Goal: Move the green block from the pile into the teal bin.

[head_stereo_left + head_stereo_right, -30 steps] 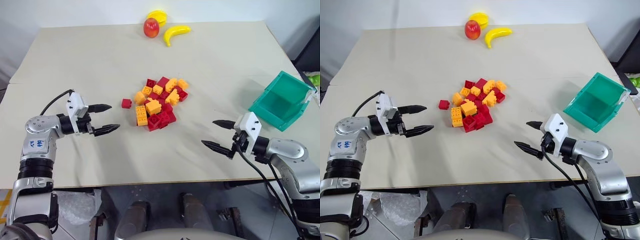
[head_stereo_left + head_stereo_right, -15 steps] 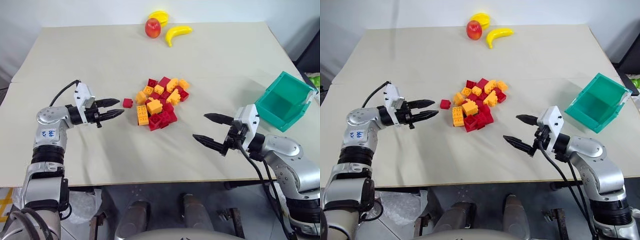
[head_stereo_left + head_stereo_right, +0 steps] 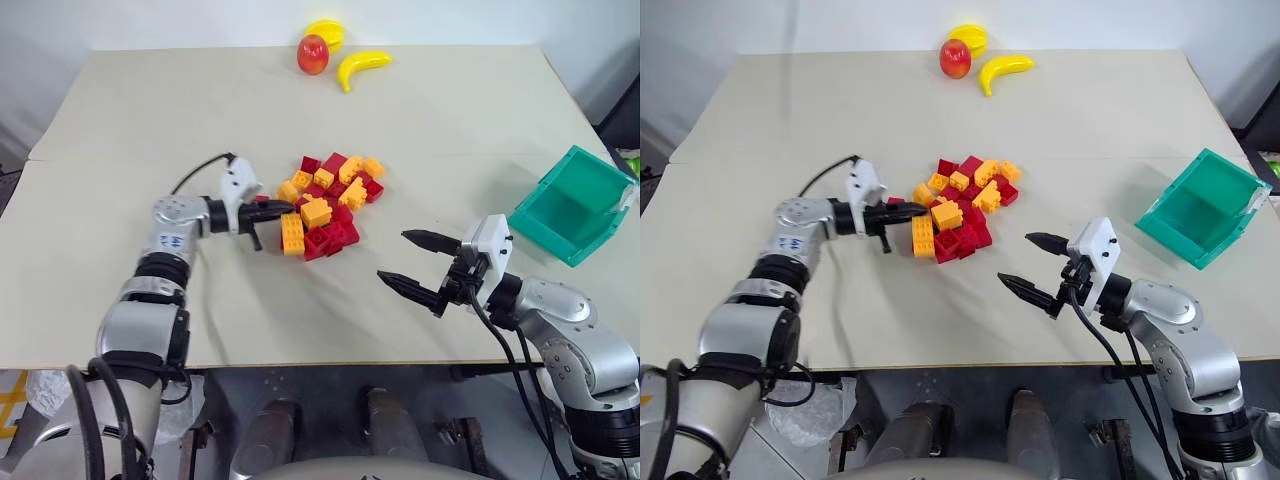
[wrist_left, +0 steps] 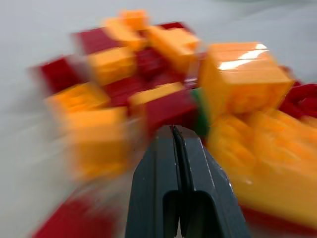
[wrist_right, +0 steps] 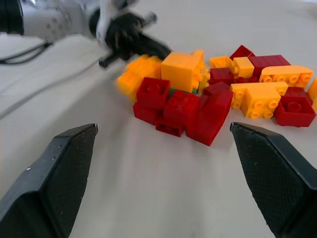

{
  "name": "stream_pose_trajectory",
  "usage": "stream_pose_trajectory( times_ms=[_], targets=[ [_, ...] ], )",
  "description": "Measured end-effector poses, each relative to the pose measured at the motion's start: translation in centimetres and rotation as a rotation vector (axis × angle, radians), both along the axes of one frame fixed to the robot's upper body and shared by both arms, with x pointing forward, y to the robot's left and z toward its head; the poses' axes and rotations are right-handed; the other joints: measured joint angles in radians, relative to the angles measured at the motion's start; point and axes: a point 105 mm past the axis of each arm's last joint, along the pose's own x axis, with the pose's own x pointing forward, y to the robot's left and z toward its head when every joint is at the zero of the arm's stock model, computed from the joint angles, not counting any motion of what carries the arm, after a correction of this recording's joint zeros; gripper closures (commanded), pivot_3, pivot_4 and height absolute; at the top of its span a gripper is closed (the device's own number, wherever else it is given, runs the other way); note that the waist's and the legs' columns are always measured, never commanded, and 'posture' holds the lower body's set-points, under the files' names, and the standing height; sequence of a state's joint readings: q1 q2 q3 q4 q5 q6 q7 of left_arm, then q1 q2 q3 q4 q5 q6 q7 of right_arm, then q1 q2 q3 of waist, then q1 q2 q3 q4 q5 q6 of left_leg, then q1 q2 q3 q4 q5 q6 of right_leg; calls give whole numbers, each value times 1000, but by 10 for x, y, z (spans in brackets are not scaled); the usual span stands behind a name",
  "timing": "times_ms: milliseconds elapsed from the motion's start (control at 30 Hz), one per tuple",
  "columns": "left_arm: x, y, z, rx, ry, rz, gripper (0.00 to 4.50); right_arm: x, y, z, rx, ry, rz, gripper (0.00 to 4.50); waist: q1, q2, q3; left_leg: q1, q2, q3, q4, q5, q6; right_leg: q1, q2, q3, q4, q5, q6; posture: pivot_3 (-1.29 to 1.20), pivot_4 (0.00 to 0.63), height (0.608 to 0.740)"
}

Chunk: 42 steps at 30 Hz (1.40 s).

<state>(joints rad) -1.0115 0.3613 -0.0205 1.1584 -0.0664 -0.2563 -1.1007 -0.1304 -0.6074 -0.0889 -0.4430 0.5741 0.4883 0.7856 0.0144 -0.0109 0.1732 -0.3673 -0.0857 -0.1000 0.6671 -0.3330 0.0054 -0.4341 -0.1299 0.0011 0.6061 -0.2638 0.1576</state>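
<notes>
The green block peeks out between red and orange bricks, so next my right gripper will close on the green block's studded side point(image 3: 318, 227) point(image 5: 194, 91) and the opposite side.
The pile point(image 3: 330, 203) of red and yellow-orange bricks lies mid-table. My left gripper point(image 3: 281, 208) is shut with nothing between its fingers, its tips at the pile's left edge beside a large orange brick point(image 4: 240, 69). A sliver of the green block point(image 4: 200, 117) shows just past the shut tips point(image 4: 173, 130), wedged between a red brick and that orange brick; it also peeks out among red bricks point(image 5: 171, 92). The teal bin point(image 3: 575, 205) stands tilted at the right. My right gripper point(image 3: 392, 256) hangs open between pile and bin, holding nothing.
A banana point(image 3: 360, 66), a red fruit point(image 3: 313, 54) and a yellow fruit point(image 3: 325, 30) lie at the table's far edge. A black cable point(image 3: 200, 172) loops off the left wrist. The table's front edge point(image 3: 330, 358) runs close under both arms.
My left gripper swept right to the pile's left edge and went from open to shut. The right gripper drifted a little left, still open.
</notes>
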Motion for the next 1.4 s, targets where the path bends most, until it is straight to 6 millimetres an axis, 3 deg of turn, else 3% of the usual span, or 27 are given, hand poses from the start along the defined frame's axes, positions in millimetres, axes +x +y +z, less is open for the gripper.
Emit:
stream_pose_trajectory(
  times_ms=[200,467,633,767,900,1000,1167,1267,1400],
  targets=[
    [-16,-32,-3,-17,5,-178,4450,-4,-1,-2,-1,2,-20,0,7,0,0,-3,-1,1,1,0,0,-4,-1,1,2,0,0,0,150,740],
    [-36,-43,-1,-6,-21,-326,4450,-4,-1,-1,2,-4,-26,0,8,0,0,-3,-1,1,2,0,0,-4,-1,1,3,0,0,0,150,740],
    [-30,-26,10,-8,-50,-246,4450,-1,0,3,3,-16,-15,0,5,0,0,-3,-1,1,2,0,0,-5,-1,2,4,0,0,0,150,740],
    [-20,13,21,-23,-51,-67,4450,1,-1,2,-5,-5,6,0,2,0,0,-3,-1,0,2,0,0,-5,-1,2,4,0,0,0,150,740],
    [-30,56,13,38,44,57,3376,2,-3,0,-17,8,25,0,-6,0,0,-3,3,0,1,0,0,-6,-1,2,5,0,0,0,150,740],
    [-41,73,10,55,102,98,2509,2,-3,-1,-20,16,38,0,-7,0,0,-3,3,0,1,0,0,-6,-1,2,5,0,0,0,150,740],
    [-63,121,17,25,112,210,949,3,-9,-1,-57,26,62,0,-17,0,0,-3,6,0,1,0,-1,-6,0,2,4,0,-1,0,150,740],
    [-74,135,20,17,105,231,63,4,-13,-4,-60,46,61,0,-15,1,0,-3,6,0,1,0,-1,-6,0,2,5,0,-2,0,150,740],
    [-79,131,24,-3,86,203,26,5,-12,-3,-60,42,65,0,-3,1,0,-3,5,0,2,0,-1,-5,-1,2,4,0,-2,0,150,740]
  ],
)
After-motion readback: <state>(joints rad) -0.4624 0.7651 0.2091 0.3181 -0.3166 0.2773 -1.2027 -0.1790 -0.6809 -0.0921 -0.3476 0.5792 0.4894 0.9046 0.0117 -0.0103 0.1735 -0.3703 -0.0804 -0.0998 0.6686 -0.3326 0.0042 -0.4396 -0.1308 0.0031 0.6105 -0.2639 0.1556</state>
